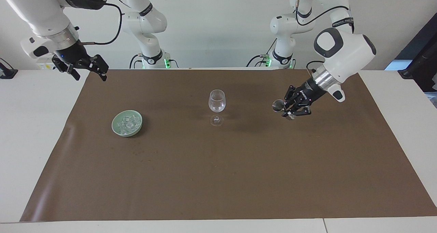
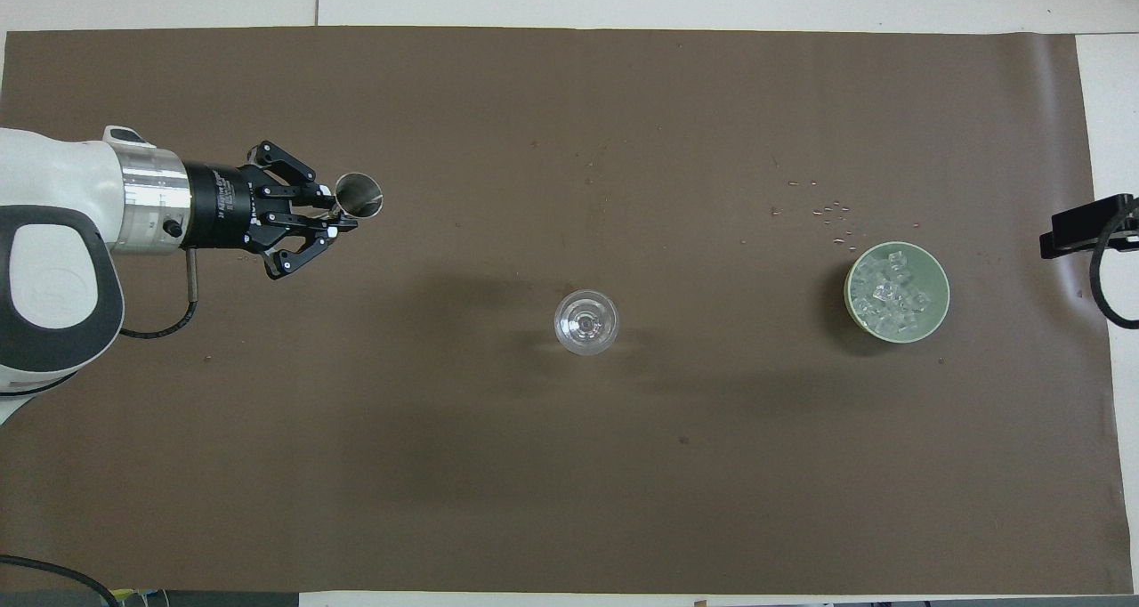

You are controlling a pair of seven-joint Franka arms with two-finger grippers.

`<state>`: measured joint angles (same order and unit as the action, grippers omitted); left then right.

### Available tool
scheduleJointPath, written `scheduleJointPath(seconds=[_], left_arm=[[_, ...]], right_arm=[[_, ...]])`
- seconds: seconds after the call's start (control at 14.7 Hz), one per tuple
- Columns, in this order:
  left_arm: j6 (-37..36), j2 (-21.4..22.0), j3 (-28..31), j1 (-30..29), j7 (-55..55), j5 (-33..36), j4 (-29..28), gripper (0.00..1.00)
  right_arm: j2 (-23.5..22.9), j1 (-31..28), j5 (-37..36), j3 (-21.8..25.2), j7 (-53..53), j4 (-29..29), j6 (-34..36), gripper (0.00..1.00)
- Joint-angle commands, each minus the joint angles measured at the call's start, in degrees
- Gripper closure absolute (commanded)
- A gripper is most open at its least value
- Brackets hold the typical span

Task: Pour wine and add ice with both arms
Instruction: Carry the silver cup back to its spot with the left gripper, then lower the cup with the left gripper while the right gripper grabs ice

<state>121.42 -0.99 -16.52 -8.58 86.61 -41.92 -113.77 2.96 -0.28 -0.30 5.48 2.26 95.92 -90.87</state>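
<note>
The metal jigger, now tilted high over the mat, will be let go by my left gripper upright on the bare mat midway (image 2: pixel 256 262) between the wine glass and the mat's edge on that gripper's own side.
A stemmed wine glass (image 1: pixel 216 104) (image 2: pixel 585 322) stands upright at the middle of the brown mat, and the wine shows only as a little clear liquid in its bowl. My left gripper (image 1: pixel 286 110) (image 2: pixel 336 217) hangs high over the mat toward the left arm's end, shut on a small metal jigger (image 1: pixel 278 106) (image 2: pixel 359 194) that lies tilted on its side. The ice (image 1: pixel 127 124) (image 2: pixel 890 297) is heaped in a pale green bowl (image 1: pixel 114 125) (image 2: pixel 941 278) toward the right arm's end. My right gripper (image 1: pixel 88 73) waits open and empty above the mat's end near the ice bowl, and only a small part of it shows in the overhead view.
The brown mat (image 1: pixel 239 175) (image 2: pixel 569 500) covers most of the white table. Small water drops (image 2: pixel 827 211) lie on it just farther from the robots than the bowl.
</note>
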Motion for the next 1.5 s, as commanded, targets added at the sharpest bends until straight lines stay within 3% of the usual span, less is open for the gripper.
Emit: scheduleJointPath(seconds=[0.0, 0.27, 0.41, 0.61, 0.88, 1.02, 1.43], left_arm=[[-0.31, -1.11, -0.62, -6.95, -5.12, -6.49, -0.93, 1.00], [0.04, -3.58, -0.62, -15.83, -11.36, -18.07, -1.80, 1.00], [2.40, -3.93, -0.62, -17.52, -12.87, -23.28, -3.29, 1.00], [10.84, -4.02, -0.71, -17.61, -17.33, -34.51, -7.94, 1.00], [15.67, -3.67, -0.71, -16.74, -27.17, -49.88, -12.52, 1.00], [16.22, -4.28, -0.71, -16.73, -31.74, -53.35, -13.84, 1.00], [15.78, -7.45, -0.71, -16.38, -45.99, -66.88, -17.61, 1.00]], right_arm=[[6.79, -0.16, 1.00, -0.29, 1.61, 15.66, -11.31, 0.00], [5.49, -0.24, 1.18, -0.29, 1.70, 21.05, -16.09, 0.00], [3.65, -0.16, 1.26, -0.29, 1.61, 23.86, -19.94, 0.00], [0.39, -0.16, 1.44, -0.38, 1.61, 25.37, -26.01, 0.00], [-1.90, 3.44, 1.53, -0.29, 0.65, 29.84, -34.89, 0.03], [-2.51, 2.84, 1.53, -0.29, 0.99, 31.52, -37.18, 0.03], [-3.92, 1.43, 1.53, -0.29, 0.20, 31.79, -38.51, 0.34]])
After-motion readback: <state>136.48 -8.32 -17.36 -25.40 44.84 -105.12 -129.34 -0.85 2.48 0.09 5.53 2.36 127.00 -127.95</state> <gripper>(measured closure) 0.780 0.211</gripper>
